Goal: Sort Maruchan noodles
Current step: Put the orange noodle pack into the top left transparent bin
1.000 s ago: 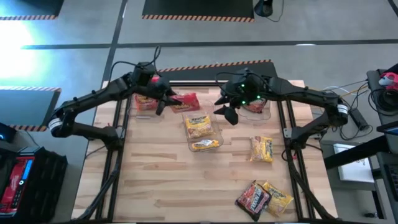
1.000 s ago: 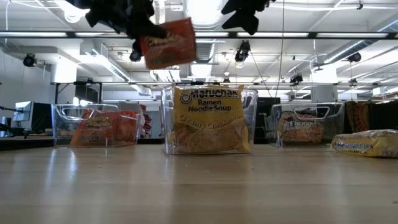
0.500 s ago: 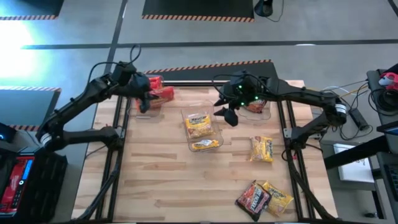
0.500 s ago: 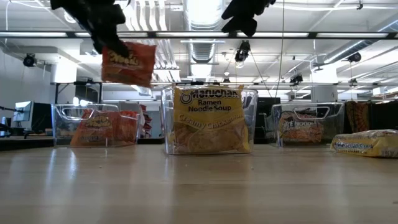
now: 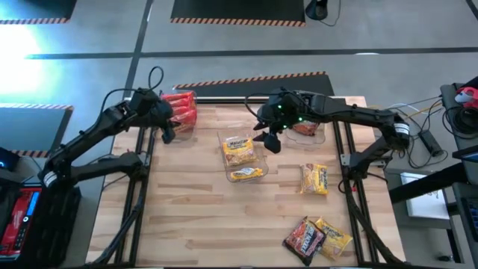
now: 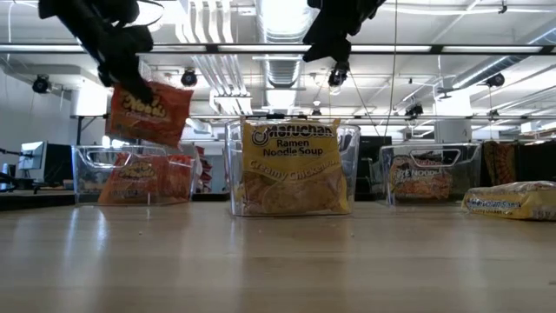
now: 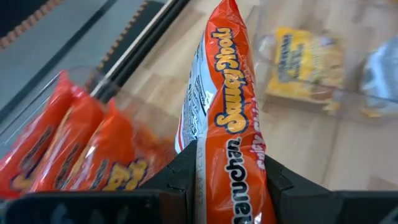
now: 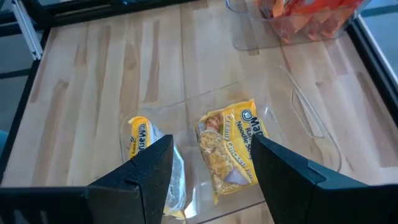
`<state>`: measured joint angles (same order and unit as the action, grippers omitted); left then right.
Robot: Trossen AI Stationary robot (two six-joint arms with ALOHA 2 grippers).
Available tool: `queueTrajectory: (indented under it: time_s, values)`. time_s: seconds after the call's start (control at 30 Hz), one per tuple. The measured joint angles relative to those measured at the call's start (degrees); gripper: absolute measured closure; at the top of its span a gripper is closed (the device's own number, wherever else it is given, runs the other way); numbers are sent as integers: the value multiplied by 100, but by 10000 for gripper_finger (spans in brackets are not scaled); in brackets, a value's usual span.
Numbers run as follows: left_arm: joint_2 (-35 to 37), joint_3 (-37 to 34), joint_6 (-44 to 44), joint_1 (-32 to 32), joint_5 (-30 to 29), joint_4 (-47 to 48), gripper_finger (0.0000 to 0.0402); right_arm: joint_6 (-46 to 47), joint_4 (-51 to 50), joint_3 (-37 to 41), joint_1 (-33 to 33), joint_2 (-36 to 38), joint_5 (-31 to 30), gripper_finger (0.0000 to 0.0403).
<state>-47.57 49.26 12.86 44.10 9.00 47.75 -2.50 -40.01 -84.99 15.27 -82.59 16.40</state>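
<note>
I need to let go of the red packet, now held above that bin, with my left gripper against the other red packets, in the near end of their clear bin (image 5: pixel 178 130).
My left gripper (image 5: pixel 169 125) is shut on a red Maruchan noodle packet (image 6: pixel 148 113) and holds it above the clear left bin (image 6: pixel 87 178). That bin stands at the table's far left with more red packets (image 7: pixel 74 149) in it. My right gripper (image 8: pixel 214 174) is open with nothing between its fingers. It hovers (image 5: pixel 270 139) over the clear middle bin (image 8: pixel 298 118), where yellow packets (image 8: pixel 230 149) lie. A third bin (image 5: pixel 320 133) at the far right holds orange-brown packets. My left gripper pinches one short end of the red packet (image 7: pixel 231 177) between its two fingers, one on each flat face. The fingers slant down from the table's left side. The packet hangs tilted below them (image 6: pixel 149 117), lifted clear above the left bin.
Loose packets lie on the wooden table (image 5: pixel 187 224): a yellow one (image 5: pixel 314 179) right of the middle bin, and a dark one (image 5: pixel 302 237) with another yellow one (image 5: pixel 334 237) near the front right edge. The front left of the table is bare wood.
My left gripper has carried the red packet from beside the middle bin toward the table's far left. It now hangs a little lower, over the left bin, and the gripper has turned on the way. The packet stays in the hold.
</note>
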Motion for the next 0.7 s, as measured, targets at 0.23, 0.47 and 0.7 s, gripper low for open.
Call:
queueTrajectory:
  time_s: [0.23,0.47,0.7]
  values:
    - [550,-314,-118,-1,-301,6,324,139,3,0,0,-170,2,200]
    - [908,-666,-271,4,-679,-1,324,112,16,2,0,-378,3,200]
    - [695,-727,-290,0,-720,-101,324,100,22,7,0,-333,0,200]
